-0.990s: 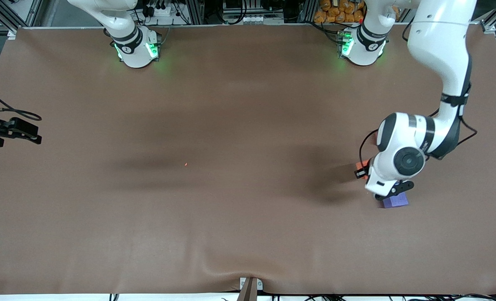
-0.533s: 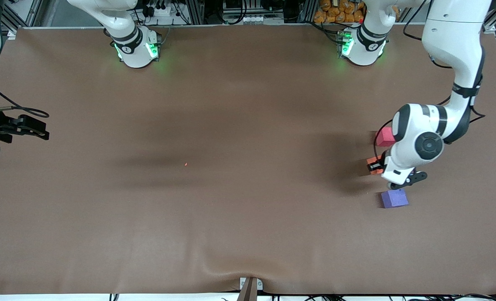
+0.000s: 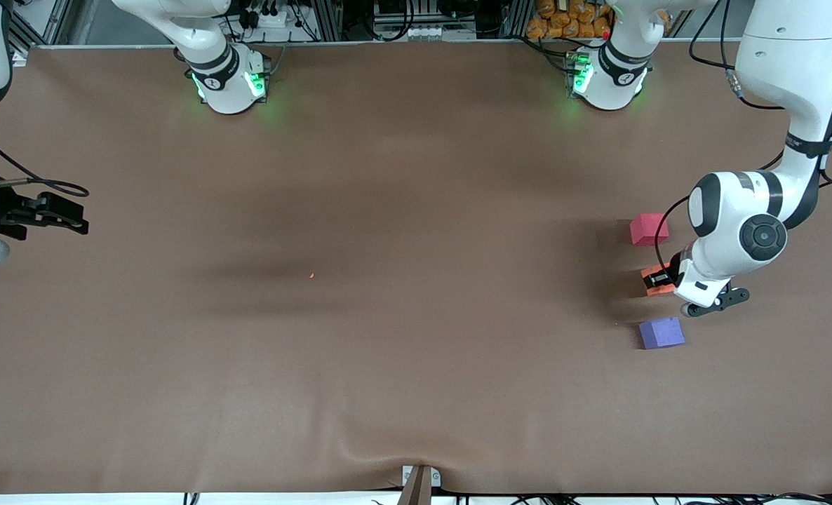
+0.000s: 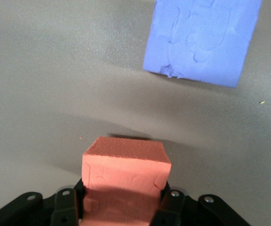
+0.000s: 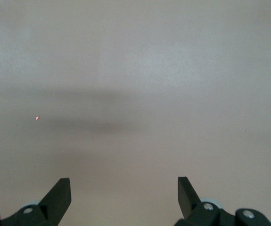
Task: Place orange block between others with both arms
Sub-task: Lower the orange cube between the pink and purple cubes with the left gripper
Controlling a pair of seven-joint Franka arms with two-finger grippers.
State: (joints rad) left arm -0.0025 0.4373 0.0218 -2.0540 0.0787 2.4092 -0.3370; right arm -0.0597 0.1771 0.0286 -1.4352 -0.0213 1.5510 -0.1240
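Observation:
Next, my left gripper releases the orange block on the bare table (image 3: 652, 285) (image 4: 160, 187) between the pinkish-red cube and the purple-blue cube. The orange block is now held over that strip.
My left gripper (image 3: 658, 280) is shut on the orange block (image 3: 653, 279), holding it over the bare strip of table between the other two cubes. The pinkish-red cube (image 3: 646, 229) lies farther from the front camera, the purple-blue cube (image 3: 661, 332) nearer to it. In the left wrist view the orange block (image 4: 125, 179) sits clamped between the black fingers (image 4: 64, 207), with the purple-blue cube (image 4: 201, 40) on the table past it. At the right arm's end of the table my right gripper (image 3: 72, 214) waits, open with nothing between its fingertips (image 5: 59, 197).
The brown table cover (image 3: 416, 351) has a small fold at its front edge. A tiny orange speck (image 3: 311, 275) lies near the table's middle, and shows in the right wrist view as a speck (image 5: 37, 117).
My left gripper has carried the orange block toward the left arm's end of the table, uncovering the pinkish-red and purple-blue cubes. My right gripper has crept slightly toward the table's middle.

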